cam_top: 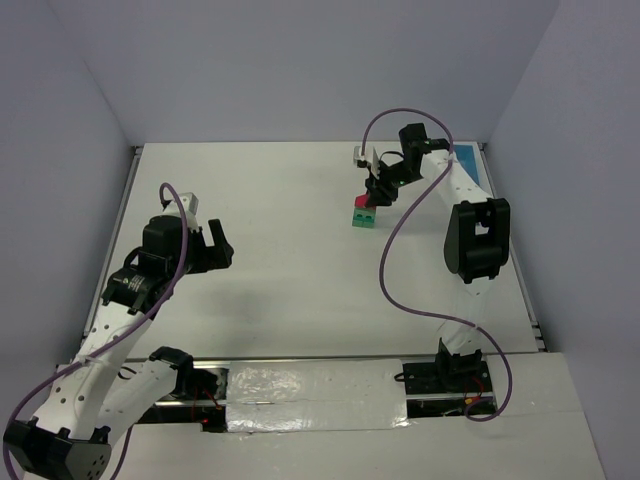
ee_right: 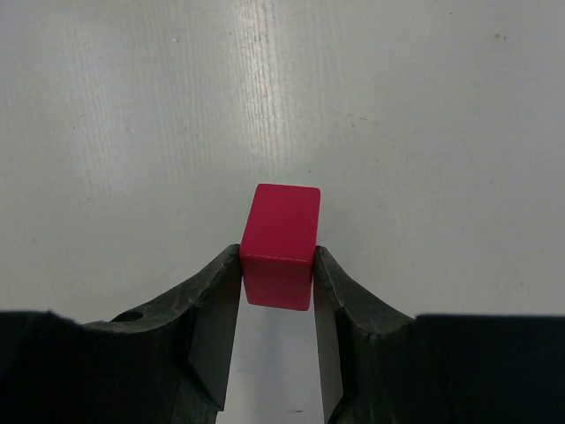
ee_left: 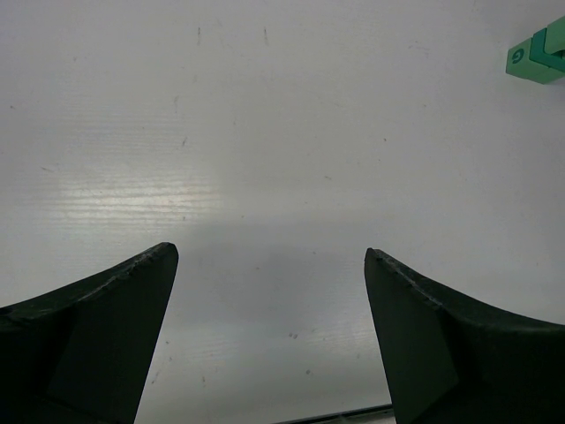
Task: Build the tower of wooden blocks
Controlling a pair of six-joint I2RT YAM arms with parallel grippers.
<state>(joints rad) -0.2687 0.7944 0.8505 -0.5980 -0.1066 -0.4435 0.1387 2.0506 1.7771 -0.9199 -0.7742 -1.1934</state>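
My right gripper should release the red wedge on top of the stacked green blocks (cam_top: 363,206).
Two green blocks (cam_top: 363,218) are stacked at the far middle right of the table. They also show at the top right corner of the left wrist view (ee_left: 537,55). My right gripper (cam_top: 373,193) is shut on the red wedge (cam_top: 366,203) and holds it right over the green blocks; I cannot tell if it touches them. In the right wrist view the red wedge (ee_right: 279,243) sits pinched between the fingertips of the gripper (ee_right: 277,258), and the green blocks are hidden. My left gripper (cam_top: 222,249) is open and empty over bare table at the left (ee_left: 269,254).
A light blue tray (cam_top: 469,154) lies at the far right corner, mostly behind the right arm. White walls stand around the table (cam_top: 280,280). A purple cable (cam_top: 400,240) hangs from the right arm over the table's right side.
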